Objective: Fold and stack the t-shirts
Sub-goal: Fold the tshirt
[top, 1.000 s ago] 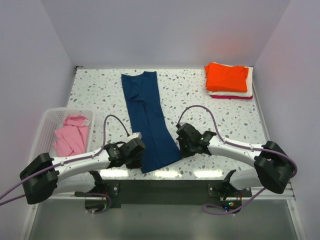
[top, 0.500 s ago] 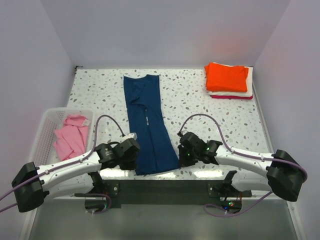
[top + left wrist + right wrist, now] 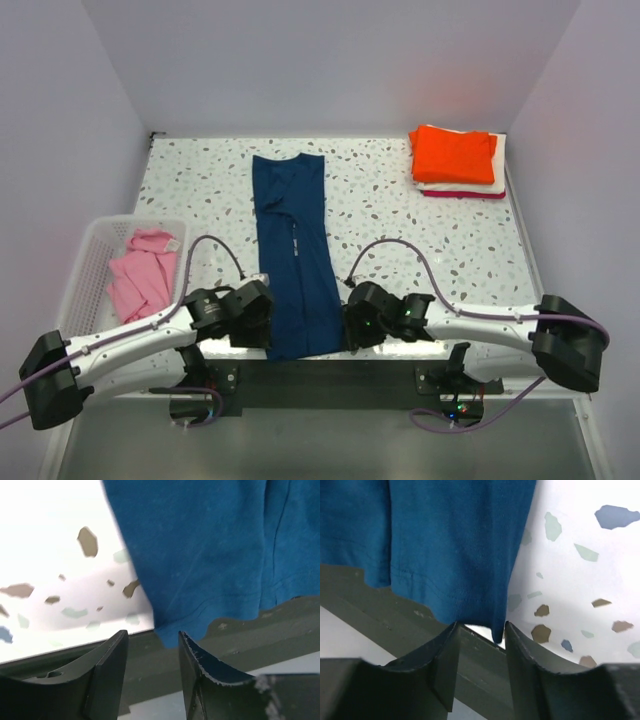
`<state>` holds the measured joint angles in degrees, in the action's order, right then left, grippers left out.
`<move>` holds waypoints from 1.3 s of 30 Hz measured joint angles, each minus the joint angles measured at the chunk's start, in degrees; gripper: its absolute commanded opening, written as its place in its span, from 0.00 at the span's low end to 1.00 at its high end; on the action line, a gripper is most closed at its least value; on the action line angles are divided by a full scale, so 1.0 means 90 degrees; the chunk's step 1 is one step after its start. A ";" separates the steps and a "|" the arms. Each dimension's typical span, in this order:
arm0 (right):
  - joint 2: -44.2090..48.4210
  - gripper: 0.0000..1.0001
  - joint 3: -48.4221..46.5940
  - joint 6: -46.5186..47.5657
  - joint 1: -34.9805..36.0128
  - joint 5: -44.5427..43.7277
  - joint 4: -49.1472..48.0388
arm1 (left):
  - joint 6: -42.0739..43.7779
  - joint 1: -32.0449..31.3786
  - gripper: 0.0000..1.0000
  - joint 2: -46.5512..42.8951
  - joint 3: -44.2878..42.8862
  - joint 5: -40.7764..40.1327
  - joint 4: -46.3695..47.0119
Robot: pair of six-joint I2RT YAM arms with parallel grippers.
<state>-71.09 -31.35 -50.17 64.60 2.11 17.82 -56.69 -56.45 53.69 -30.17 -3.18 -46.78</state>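
Note:
My left gripper's open fingers are just behind the navy blue t-shirt's hem corner, so they should pinch that corner (image 3: 273, 354) before I fold the hem up.
The navy blue t-shirt (image 3: 290, 250) lies folded into a long narrow strip down the middle of the table, its hem hanging just over the near edge. My left gripper (image 3: 266, 342) sits at the hem's left corner, open, the cloth (image 3: 210, 545) just ahead of its fingers (image 3: 111, 655). At the hem's right corner my right gripper (image 3: 347, 334) is open, and a tip of cloth (image 3: 450, 540) dangles loose between its jaws. Folded orange (image 3: 455, 155), white (image 3: 502, 170) and red (image 3: 462, 193) t-shirts are stacked at the back right. A pink t-shirt (image 3: 140, 275) lies in the basket.
The white slatted basket (image 3: 95, 245) stands at the table's left edge. The speckled tabletop (image 3: 420, 230) ends at a dark rail (image 3: 310, 385) along the near edge, right under both grippers. Purple cables loop above each wrist.
Both arms pulled the shirt's hem toward the near edge, straightening the strip. Both grippers, shut on the hem corners before, have opened and let go.

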 measured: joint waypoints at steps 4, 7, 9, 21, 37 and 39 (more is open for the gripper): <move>0.0556 0.46 0.0000 -0.0039 0.0000 -0.0219 0.0321 | -0.0121 0.0000 0.50 -0.0311 -0.0087 0.0007 -0.0347; 0.0843 0.46 -0.0002 -0.0051 -0.0005 -0.0440 0.0488 | -0.0262 0.0000 0.49 -0.0469 -0.0083 0.0117 -0.0338; 0.0855 0.45 -0.0005 -0.0049 -0.0046 -0.0515 0.0580 | -0.0369 0.0000 0.48 -0.0607 0.0068 0.0282 -0.0097; 0.0512 0.40 0.0381 -0.0172 -0.0478 -0.0274 0.0092 | -0.1129 0.0005 0.40 -0.1020 0.1248 0.0690 0.0957; 0.0189 0.38 0.0624 -0.0610 -0.0481 0.0236 -0.0901 | -0.1423 0.0005 0.30 -0.1151 0.1467 0.0712 0.1324; 0.0136 0.33 0.0624 -0.0639 -0.0481 0.0272 -0.0984 | -0.1418 0.0005 0.21 -0.1158 0.1477 0.0697 0.1341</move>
<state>-69.87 -25.74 -55.92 60.27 4.56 8.97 -69.45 -56.40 43.27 -16.88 3.09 -34.72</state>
